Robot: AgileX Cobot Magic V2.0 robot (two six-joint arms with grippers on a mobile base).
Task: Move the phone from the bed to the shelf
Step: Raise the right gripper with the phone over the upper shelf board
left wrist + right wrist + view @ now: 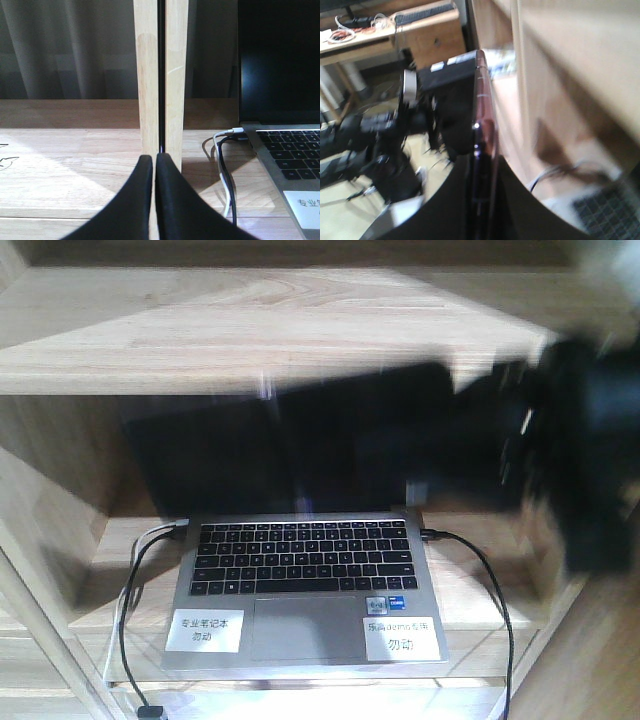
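Note:
I should use my right gripper to set the phone on the upper shelf plank point(231, 286) above the laptop, toward the plank's back edge.
The phone point(370, 400) is a thin black slab, blurred, held on edge and tilted, its broad face to the camera, in front of the laptop's dark screen, just under the upper shelf point(250, 330) plank. My right gripper point(500, 435) comes in from the right and is shut on its end. In the right wrist view the phone point(482, 110) runs edge-on between the fingers of the right gripper point(482, 170), its pinkish metal edge showing, with the pale shelf point(570, 45) wood close on the right. My left gripper point(154, 160) is shut with nothing in it, facing a vertical wooden divider point(150, 75). The bed is out of view.
An open grey laptop point(300, 580) with white labels fills the lower compartment, with cables point(135, 590) on its left and a black cable point(490, 580) on its right. The left wrist view shows that laptop point(290, 150) and cables point(225, 170) on the board point(65, 170).

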